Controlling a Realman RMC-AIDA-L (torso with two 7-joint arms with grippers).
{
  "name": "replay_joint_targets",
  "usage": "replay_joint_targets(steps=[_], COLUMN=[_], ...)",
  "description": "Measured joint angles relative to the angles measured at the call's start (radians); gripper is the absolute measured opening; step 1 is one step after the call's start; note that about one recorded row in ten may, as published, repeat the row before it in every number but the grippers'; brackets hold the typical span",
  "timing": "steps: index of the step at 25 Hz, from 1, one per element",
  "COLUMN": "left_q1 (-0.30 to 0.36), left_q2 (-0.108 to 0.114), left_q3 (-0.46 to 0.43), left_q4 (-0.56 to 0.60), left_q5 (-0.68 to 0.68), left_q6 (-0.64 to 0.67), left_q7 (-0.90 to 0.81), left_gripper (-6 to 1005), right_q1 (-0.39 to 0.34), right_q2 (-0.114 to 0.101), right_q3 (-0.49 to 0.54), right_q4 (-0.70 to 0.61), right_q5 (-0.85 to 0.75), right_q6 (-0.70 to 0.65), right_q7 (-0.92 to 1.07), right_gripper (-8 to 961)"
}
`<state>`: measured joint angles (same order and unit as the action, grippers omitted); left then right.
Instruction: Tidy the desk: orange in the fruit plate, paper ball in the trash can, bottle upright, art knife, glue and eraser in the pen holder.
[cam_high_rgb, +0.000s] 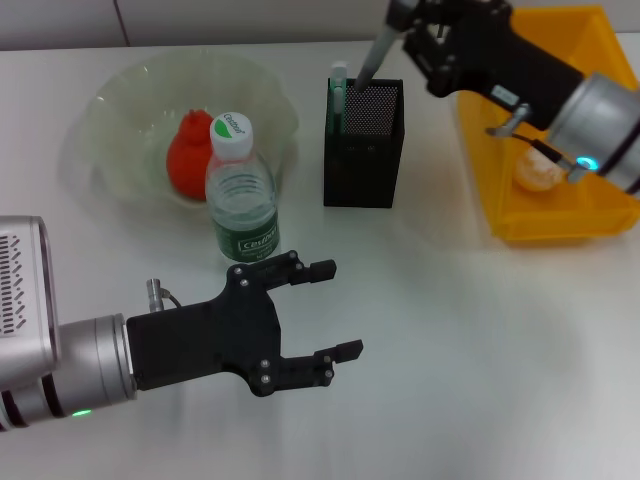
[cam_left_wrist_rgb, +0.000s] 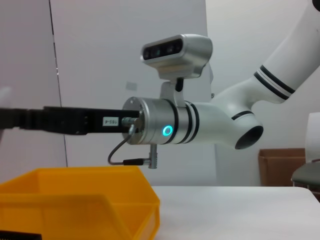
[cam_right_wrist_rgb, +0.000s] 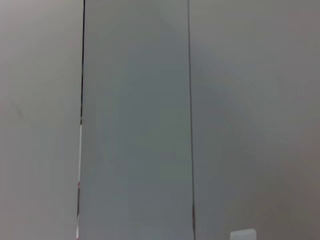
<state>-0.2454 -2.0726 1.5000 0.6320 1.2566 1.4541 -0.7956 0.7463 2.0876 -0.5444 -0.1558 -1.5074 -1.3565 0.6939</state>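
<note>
My right gripper has the art knife. It will release the knife inside the black mesh pen holder (cam_high_rgb: 336, 119), beside the green-and-white stick.
My right gripper (cam_high_rgb: 402, 22) is above the black mesh pen holder (cam_high_rgb: 362, 150), shut on a slim grey art knife (cam_high_rgb: 372, 58) whose lower end dips into the holder's mouth. A green-and-white stick (cam_high_rgb: 339, 85) stands in the holder. The orange (cam_high_rgb: 185, 155) lies in the clear fruit plate (cam_high_rgb: 120, 100). The bottle (cam_high_rgb: 240, 200) stands upright in front of the plate. A paper ball (cam_high_rgb: 540, 172) lies in the yellow trash can (cam_high_rgb: 560, 225). My left gripper (cam_high_rgb: 345, 308) is open and empty, low over the table just in front of the bottle. No eraser shows.
The right arm (cam_left_wrist_rgb: 170, 127) reaches across above the yellow trash can (cam_left_wrist_rgb: 75, 200) in the left wrist view. The right wrist view shows only a bare wall and a small white tip at the bottom edge. White table lies between the pen holder and my left gripper.
</note>
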Motion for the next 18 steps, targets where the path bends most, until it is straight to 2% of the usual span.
replay_joint_targets(steps=[8,18], left_q1=[-0.006,0.005], left_q2=[0.001,0.004], left_q3=[-0.004,-0.004], left_q4=[-0.032,-0.034], left_q5=[-0.004,-0.005], left_q6=[0.008,0.01], left_q7=[0.005,0.006], left_gripper=[788,786], right_q1=[0.078,0.058], right_q2=[0.002,0.002], right_q3=[-0.065,-0.071], right_q4=[0.045,0.051], right_q5=[-0.001,0.0], right_q6=[0.165,0.161], right_q7=[0.008,0.009], right_gripper=[146,164])
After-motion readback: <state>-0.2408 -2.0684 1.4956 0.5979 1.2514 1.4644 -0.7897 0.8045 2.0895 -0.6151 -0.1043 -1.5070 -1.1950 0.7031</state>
